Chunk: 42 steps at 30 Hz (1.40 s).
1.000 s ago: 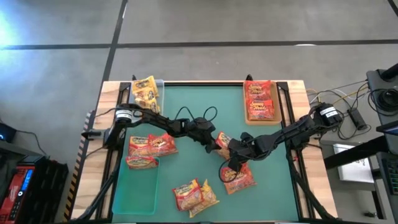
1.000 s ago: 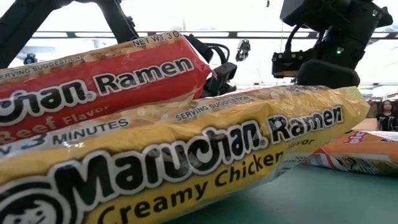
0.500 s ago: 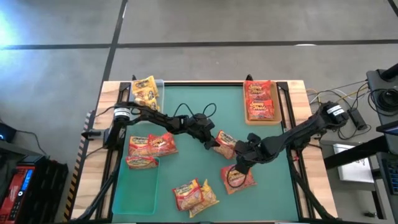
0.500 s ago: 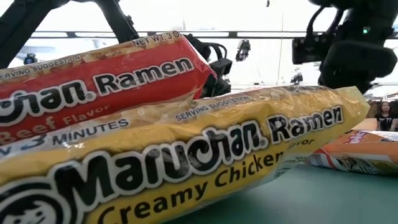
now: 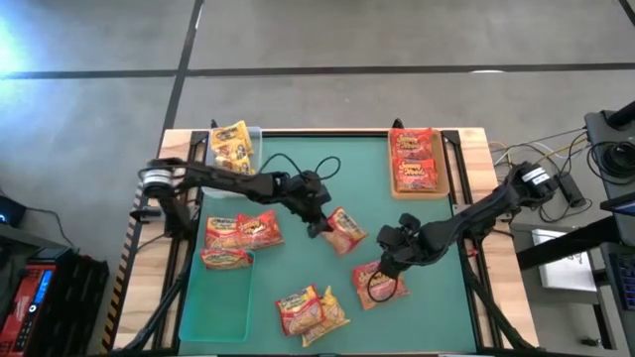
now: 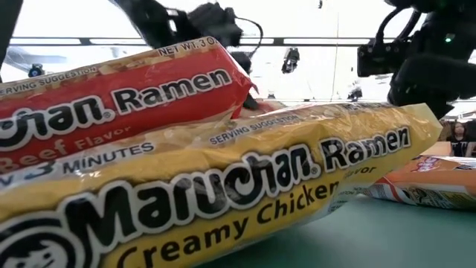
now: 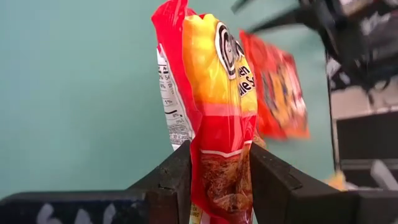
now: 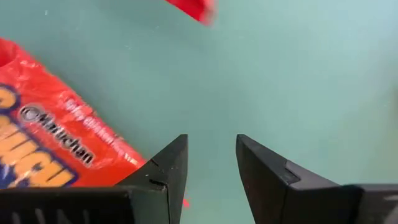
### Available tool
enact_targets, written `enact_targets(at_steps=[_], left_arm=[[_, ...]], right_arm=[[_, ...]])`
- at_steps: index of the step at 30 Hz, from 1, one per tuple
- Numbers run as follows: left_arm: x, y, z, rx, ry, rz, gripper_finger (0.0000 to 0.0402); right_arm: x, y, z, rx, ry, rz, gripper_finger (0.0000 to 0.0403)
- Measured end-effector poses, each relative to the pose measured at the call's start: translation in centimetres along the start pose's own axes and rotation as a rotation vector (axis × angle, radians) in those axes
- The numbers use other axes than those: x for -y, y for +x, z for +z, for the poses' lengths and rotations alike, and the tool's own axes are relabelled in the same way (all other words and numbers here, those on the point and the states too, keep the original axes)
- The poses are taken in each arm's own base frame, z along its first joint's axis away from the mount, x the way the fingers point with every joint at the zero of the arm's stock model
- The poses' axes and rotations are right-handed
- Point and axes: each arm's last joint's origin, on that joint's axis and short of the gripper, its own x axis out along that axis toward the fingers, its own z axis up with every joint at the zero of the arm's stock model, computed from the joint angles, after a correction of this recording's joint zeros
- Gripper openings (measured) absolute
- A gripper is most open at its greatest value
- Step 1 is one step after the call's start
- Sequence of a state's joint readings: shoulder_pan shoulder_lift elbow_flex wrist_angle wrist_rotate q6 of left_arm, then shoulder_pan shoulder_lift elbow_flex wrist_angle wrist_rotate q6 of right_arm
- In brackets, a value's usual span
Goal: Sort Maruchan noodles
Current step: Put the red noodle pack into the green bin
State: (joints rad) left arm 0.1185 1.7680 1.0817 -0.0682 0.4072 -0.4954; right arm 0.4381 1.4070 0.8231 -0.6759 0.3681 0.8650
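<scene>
Next, my left gripper releases the red-and-yellow packet, still over the middle of the green mat, in the empty near part of the green tray (image 5: 222, 300).
My left gripper (image 5: 319, 222) is shut on a red-and-yellow Maruchan packet (image 5: 345, 229) over the middle of the green mat. My right gripper (image 5: 389, 262) hovers open just above a red-orange packet (image 5: 377, 284) that lies flat on the mat. In the right wrist view that packet (image 8: 50, 149) lies beside one finger (image 8: 166, 169). More packets lie at the left (image 5: 242, 230) and near edge (image 5: 312, 309). Yellow ones (image 5: 230, 147) sit in a clear tray and red ones (image 5: 415, 162) in a tan tray. My left gripper pinches the red-and-yellow packet between its two fingers at one short end (image 7: 221, 182), across its flat faces. The packet sticks out past the fingertips, edge-on, lifted clear of the mat.
A red beef packet (image 6: 119, 97) and a yellow creamy chicken packet (image 6: 223, 186) fill the low view close to the near edge. A green tray (image 5: 213, 297) holds packets at the left. Wooden table borders (image 5: 476, 198) frame the mat, with bare mat at its far middle.
My left gripper has risen and drawn slightly toward the table's left, carrying the red-and-yellow packet up off the mat. My right gripper has shifted a little toward the right edge above the red-orange packet, which has stayed on the mat.
</scene>
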Motion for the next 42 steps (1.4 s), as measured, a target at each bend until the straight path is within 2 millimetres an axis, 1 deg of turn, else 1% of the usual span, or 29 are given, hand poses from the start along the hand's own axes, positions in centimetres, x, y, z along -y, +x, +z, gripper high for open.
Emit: enact_targets(at_steps=[5,8,11,16,20,24,27,30,37,42], left_arm=[[3.0,-4.1,-1.2,-0.090,0.020,0.017,0.0102],[5.1,-6.3,-2.6,-0.150,0.035,0.047,0.0101],[7.0,-8.4,-4.8,-0.232,-0.007,0.111,0.0102],[10.4,-12.1,-8.7,-0.352,-0.065,0.157,0.0104],[11.7,-15.3,-12.0,-0.415,-0.141,0.301,0.0104],[12.4,-17.6,-14.5,-0.471,-0.166,0.389,0.0105],[12.4,-18.3,-15.4,-0.461,-0.164,0.455,0.0105],[12.1,-18.4,-16.0,-0.498,-0.150,0.502,0.0105],[12.1,-17.4,-16.3,-0.566,-0.131,0.538,0.0109],[12.0,-16.7,-16.4,-0.591,-0.129,0.581,0.0136]], right_arm=[[0.3,0.6,-0.5,0.000,-0.012,-0.038,0.0127],[0.4,0.7,-0.5,0.012,-0.005,-0.051,0.0127],[0.4,0.7,-0.5,0.025,0.010,-0.057,0.0127],[0.4,0.7,-0.5,0.033,0.016,-0.055,0.0127],[0.3,0.7,-0.3,0.060,0.024,-0.052,0.0127],[0.2,0.7,-0.2,0.069,0.020,-0.045,0.0127],[0.1,0.7,-0.1,0.077,0.026,-0.035,0.0127],[0.1,0.7,-0.1,0.078,0.038,-0.032,0.0127],[0.0,0.7,-0.2,0.052,0.083,-0.009,0.0127],[-0.2,0.7,-0.2,0.011,0.088,0.027,0.0127]])
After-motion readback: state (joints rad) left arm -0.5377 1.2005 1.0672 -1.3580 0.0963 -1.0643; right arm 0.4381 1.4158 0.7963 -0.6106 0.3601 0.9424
